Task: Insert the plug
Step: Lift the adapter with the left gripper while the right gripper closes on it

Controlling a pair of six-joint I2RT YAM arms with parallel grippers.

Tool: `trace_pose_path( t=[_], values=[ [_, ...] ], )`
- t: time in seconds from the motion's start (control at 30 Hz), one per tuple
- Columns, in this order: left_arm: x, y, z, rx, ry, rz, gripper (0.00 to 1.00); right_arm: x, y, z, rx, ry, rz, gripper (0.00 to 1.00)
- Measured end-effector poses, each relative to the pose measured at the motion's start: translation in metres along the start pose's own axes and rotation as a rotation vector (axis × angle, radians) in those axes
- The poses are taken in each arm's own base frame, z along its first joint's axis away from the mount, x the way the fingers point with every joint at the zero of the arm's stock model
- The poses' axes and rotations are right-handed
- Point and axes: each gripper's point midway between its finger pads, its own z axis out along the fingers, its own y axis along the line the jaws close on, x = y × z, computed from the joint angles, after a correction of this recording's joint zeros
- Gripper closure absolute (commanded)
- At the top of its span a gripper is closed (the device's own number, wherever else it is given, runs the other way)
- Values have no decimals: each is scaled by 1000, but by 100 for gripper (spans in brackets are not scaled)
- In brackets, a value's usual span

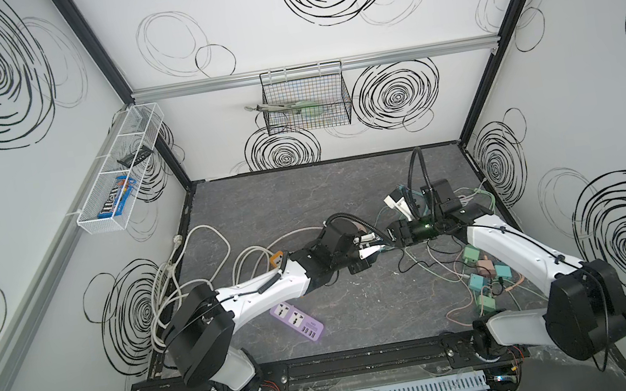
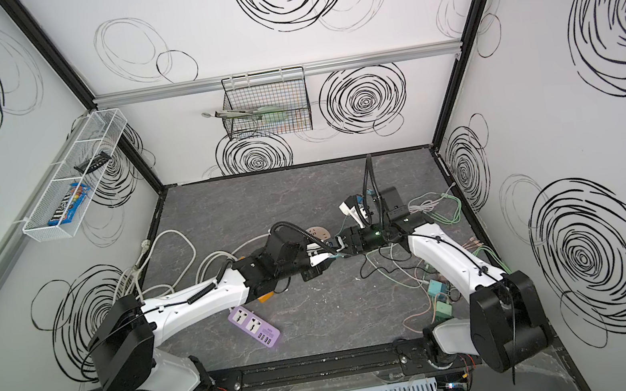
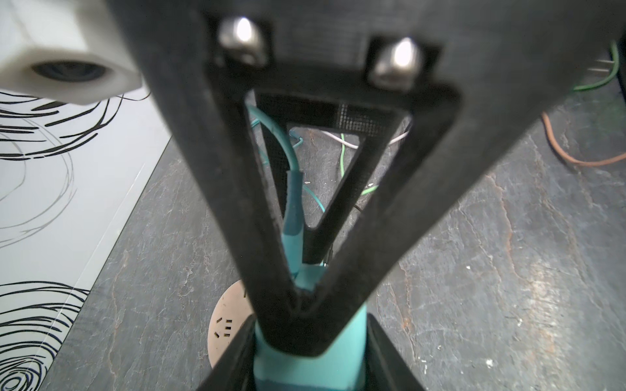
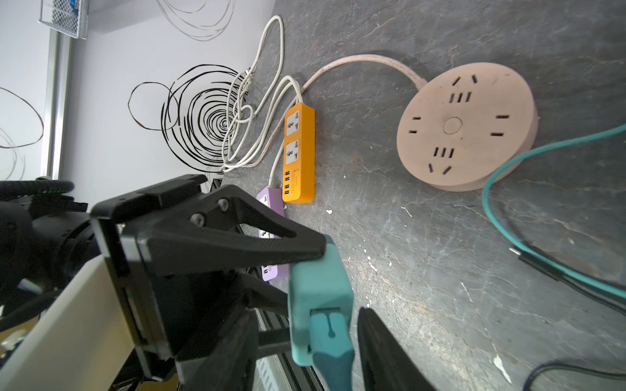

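The plug slants in my right gripper's open fingers; it should straighten and close on its cable end (image 4: 332, 345) before my left gripper opens.
The plug (image 4: 318, 287) is a teal block with a teal cable (image 4: 501, 172) running from its back. It hangs above the table near the middle. My left gripper (image 3: 310, 318) is shut on the plug (image 3: 308, 365), its black fingers (image 4: 237, 243) clamping the block's sides. My right gripper (image 4: 306, 311) faces it from the other side, open, with one finger on each side of the plug's cable end. A gap shows beside one finger (image 4: 376, 338). In both top views the two grippers (image 1: 384, 247) (image 2: 337, 254) meet tip to tip. A round pink socket (image 4: 464, 128) lies flat on the table just beyond.
An orange power strip (image 4: 299, 152) and a purple one (image 1: 298, 320) lie on the left half with coiled white cables (image 1: 188, 274). A heap of coloured plugs and thin wires (image 1: 483, 276) lies under the right arm. A white camera mount (image 1: 396, 203) sits on the right arm.
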Motion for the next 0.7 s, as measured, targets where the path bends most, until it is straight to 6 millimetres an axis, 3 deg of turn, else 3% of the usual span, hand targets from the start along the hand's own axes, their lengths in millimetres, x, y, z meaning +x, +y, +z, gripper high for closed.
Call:
trace_pose_path(
  t=[0.23, 0.43, 0.57, 0.7],
  values=[
    [1, 2, 0, -14, -1, -1, 100, -2, -3, 2, 4, -5, 17, 58],
    [0, 5, 0, -26, -13, -12, 100, -3, -6, 2, 25, -13, 45, 41],
    [2, 16, -3, -51, -22, -47, 100, -7, -10, -2, 50, -56, 50, 37],
    [3, 25, -5, -73, -29, -74, 100, 3, -1, -11, 22, -141, -15, 34]
  ],
)
